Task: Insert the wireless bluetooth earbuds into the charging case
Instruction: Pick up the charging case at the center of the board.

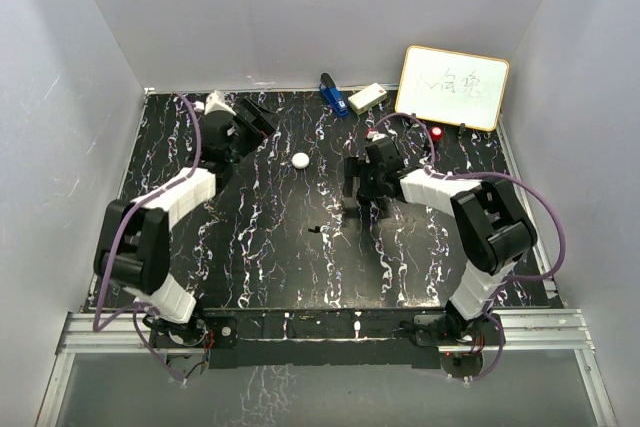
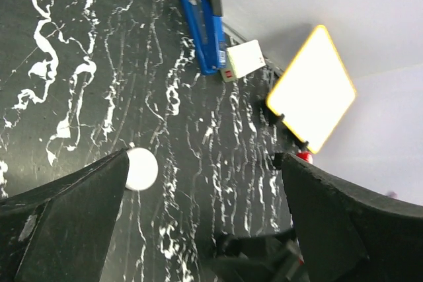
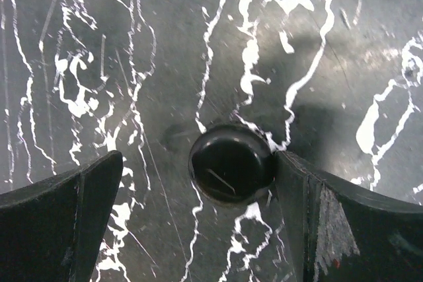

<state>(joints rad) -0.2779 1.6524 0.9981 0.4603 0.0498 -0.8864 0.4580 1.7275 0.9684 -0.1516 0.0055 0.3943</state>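
Observation:
I need to close my right gripper on the sides of the black round object point(image 1: 350, 204) point(image 3: 231, 164), which sits between its open fingers.
The charging case point(image 1: 300, 159) is the small round glossy black object on the black marbled table, between my right gripper's fingers. In the left wrist view, a white puck point(image 2: 141, 168) lies just beside the left finger. My left gripper point(image 1: 260, 125) point(image 2: 201, 160) is open and empty, to the left of the case. A tiny black piece, apparently an earbud point(image 1: 316, 229), lies near the table's middle. The earbud apparently shows near the middle. My right gripper point(image 1: 355, 195) point(image 3: 198, 158) is open around the charging case point(image 3: 231, 163), which touches its right finger.
At the back stand a blue stapler-like object point(image 1: 330, 94) point(image 2: 205, 24), a cream rectangular box point(image 1: 367, 97) point(image 2: 243, 61) and a yellow-framed whiteboard point(image 1: 452, 87) point(image 2: 312, 90), with a small red item point(image 1: 437, 133) point(image 2: 304, 157) by it. White walls enclose the table.

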